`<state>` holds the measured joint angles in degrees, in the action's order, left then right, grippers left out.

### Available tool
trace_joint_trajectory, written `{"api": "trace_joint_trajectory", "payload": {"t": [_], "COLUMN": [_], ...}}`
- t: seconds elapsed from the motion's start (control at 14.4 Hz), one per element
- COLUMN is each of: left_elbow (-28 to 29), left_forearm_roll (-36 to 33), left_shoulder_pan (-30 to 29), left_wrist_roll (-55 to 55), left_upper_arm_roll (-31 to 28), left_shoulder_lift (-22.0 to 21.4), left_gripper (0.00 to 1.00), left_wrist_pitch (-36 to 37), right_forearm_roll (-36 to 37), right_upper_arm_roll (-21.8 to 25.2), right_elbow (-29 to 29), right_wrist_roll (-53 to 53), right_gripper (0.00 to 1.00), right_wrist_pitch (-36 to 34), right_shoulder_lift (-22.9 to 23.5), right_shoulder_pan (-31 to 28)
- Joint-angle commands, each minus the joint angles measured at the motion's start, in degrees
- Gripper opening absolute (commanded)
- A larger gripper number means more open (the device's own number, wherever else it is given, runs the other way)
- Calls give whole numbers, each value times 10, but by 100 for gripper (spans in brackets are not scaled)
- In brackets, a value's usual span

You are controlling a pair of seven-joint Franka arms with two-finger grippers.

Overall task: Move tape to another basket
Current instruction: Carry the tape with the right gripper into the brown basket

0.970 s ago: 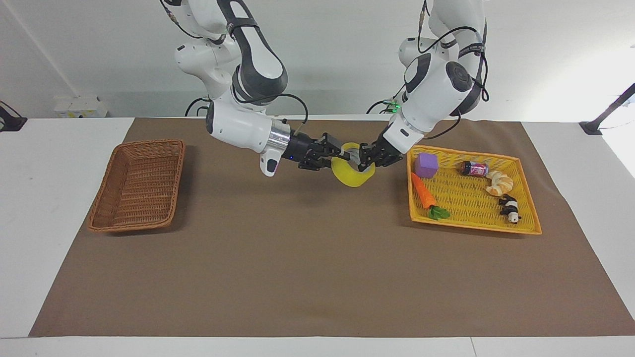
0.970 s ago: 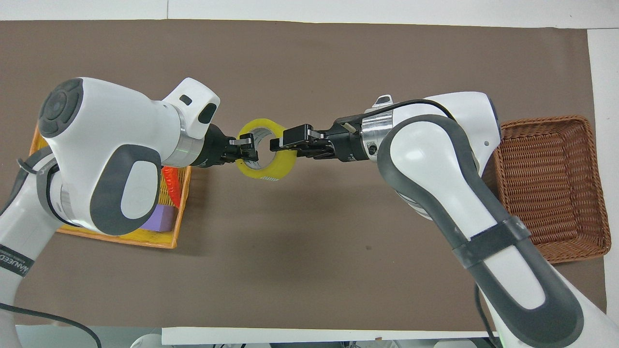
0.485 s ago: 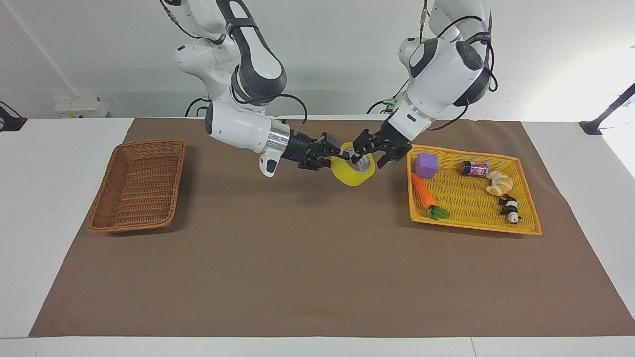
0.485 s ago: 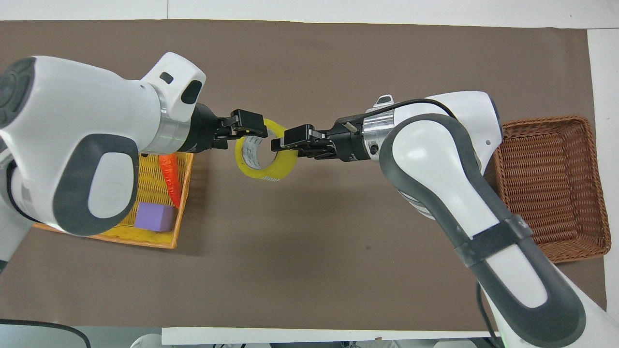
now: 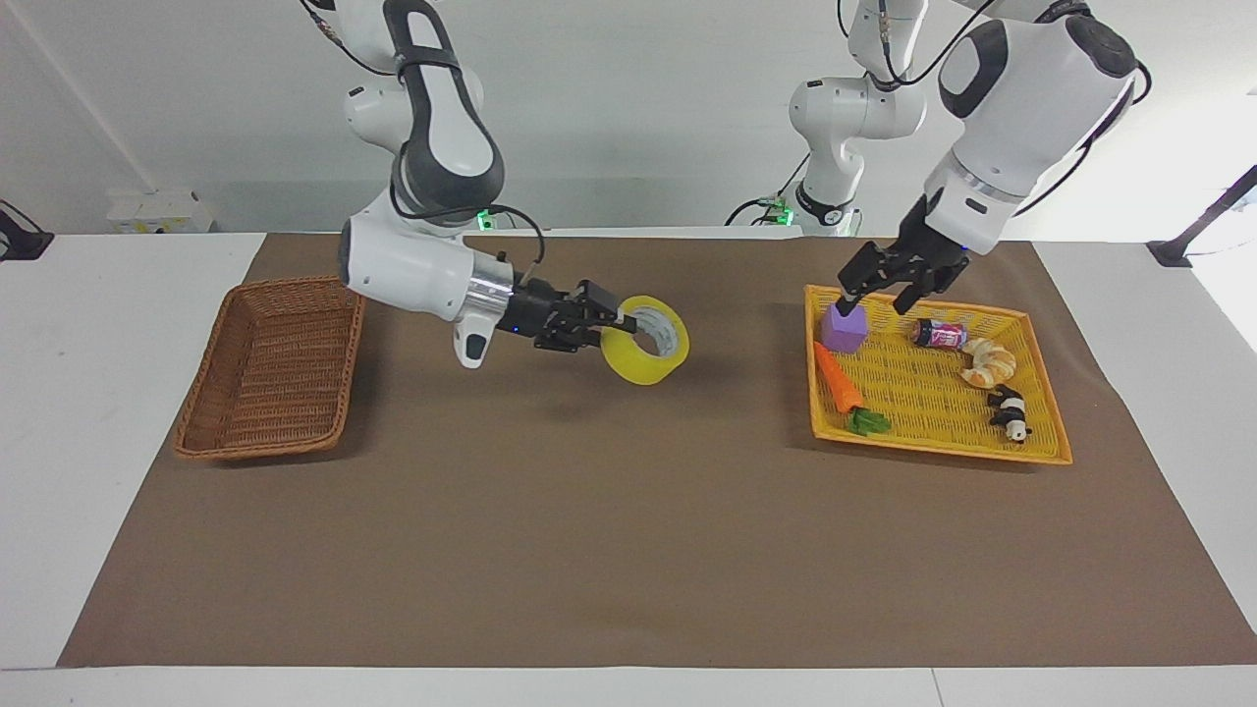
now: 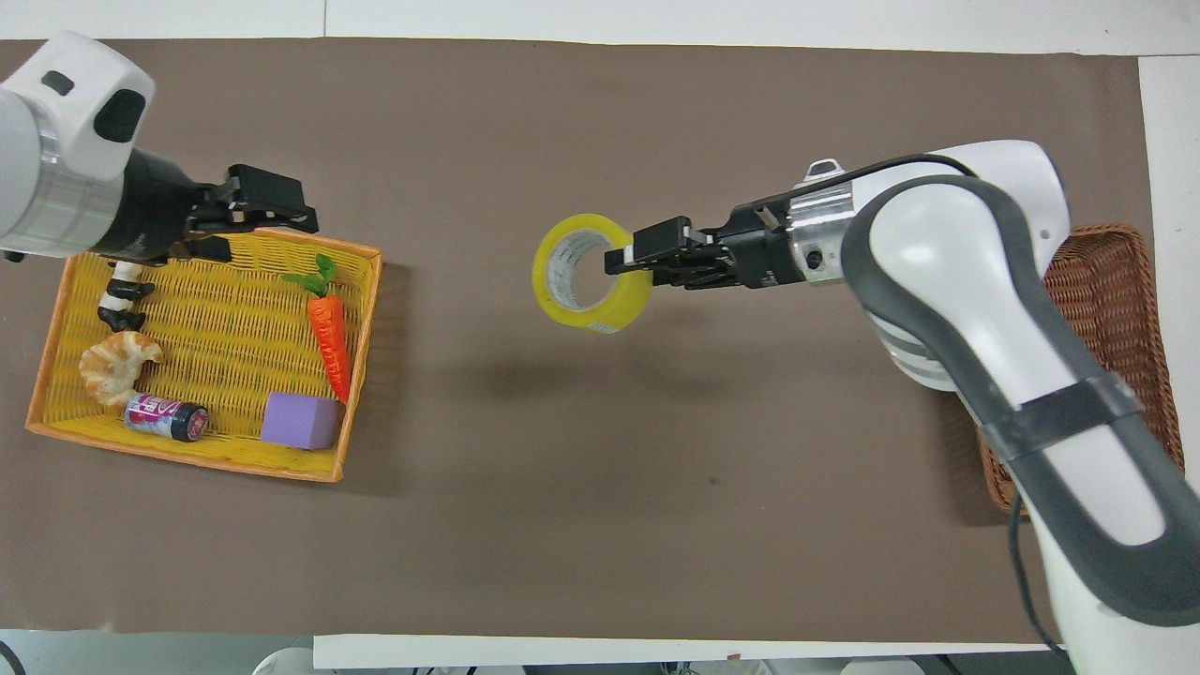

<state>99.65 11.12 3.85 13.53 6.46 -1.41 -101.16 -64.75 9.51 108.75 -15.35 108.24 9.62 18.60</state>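
Observation:
I will let go of the tape, still in the air over the brown mat, with my right gripper near the middle of the brown wicker basket's bottom (image 6: 1066,378).
The tape (image 5: 633,366) is a yellow ring with a white core, held in the air over the brown mat. My right gripper (image 5: 614,329) is shut on the ring's wall on the side toward the basket; it also shows in the overhead view (image 6: 623,262) with the tape (image 6: 586,321). The brown wicker basket (image 5: 285,284) stands empty at the right arm's end of the table, partly hidden by the right arm in the overhead view (image 6: 1111,232). My left gripper (image 5: 877,298) is open and empty over the yellow tray's edge, also seen from overhead (image 6: 291,208).
The flat yellow tray (image 5: 933,448) at the left arm's end holds a purple cube (image 5: 845,327), a carrot (image 5: 840,383), a can (image 5: 938,334), a croissant (image 5: 987,361) and a toy panda (image 5: 1010,412). A brown mat (image 5: 628,550) covers the table.
My left gripper let go of the tape and drew back over the yellow tray. My right gripper carried the tape toward the right arm's end of the table.

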Motion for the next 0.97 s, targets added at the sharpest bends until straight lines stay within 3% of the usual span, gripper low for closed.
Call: {"api": "trace_joint_trajectory", "payload": {"t": [0.0,0.21,0.55,0.76,0.9], "left_elbow": [0,8,8,4,-33], "left_forearm_roll": [-73,-94,-96,-97,-111], "left_shoulder_pan": [-53,-101,-115,-132,-134], "left_wrist_roll": [-76,-156,-162,-163,-165], "left_upper_arm_roll": [6,6,6,5,6], "left_shoulder_lift": [-3,-9,-9,-10,-3], "left_gripper": [99,99,100,100,100], "left_wrist_pitch": [33,33,34,35,69], "right_forearm_roll": [39,94,215,297,319], "right_upper_arm_roll": [-4,-3,-3,-3,-3], "right_elbow": [-3,-10,-27,-23,-21], "right_wrist_roll": [-21,-59,-149,-281,-330], "right_gripper": [0,0,0,0,0], "right_wrist_pitch": [-64,-127,-223,-268,-269], "right_shoulder_lift": [-13,-13,-11,-9,6], "right_shoulder_pan": [-86,-207,-388,-468,-490]}}
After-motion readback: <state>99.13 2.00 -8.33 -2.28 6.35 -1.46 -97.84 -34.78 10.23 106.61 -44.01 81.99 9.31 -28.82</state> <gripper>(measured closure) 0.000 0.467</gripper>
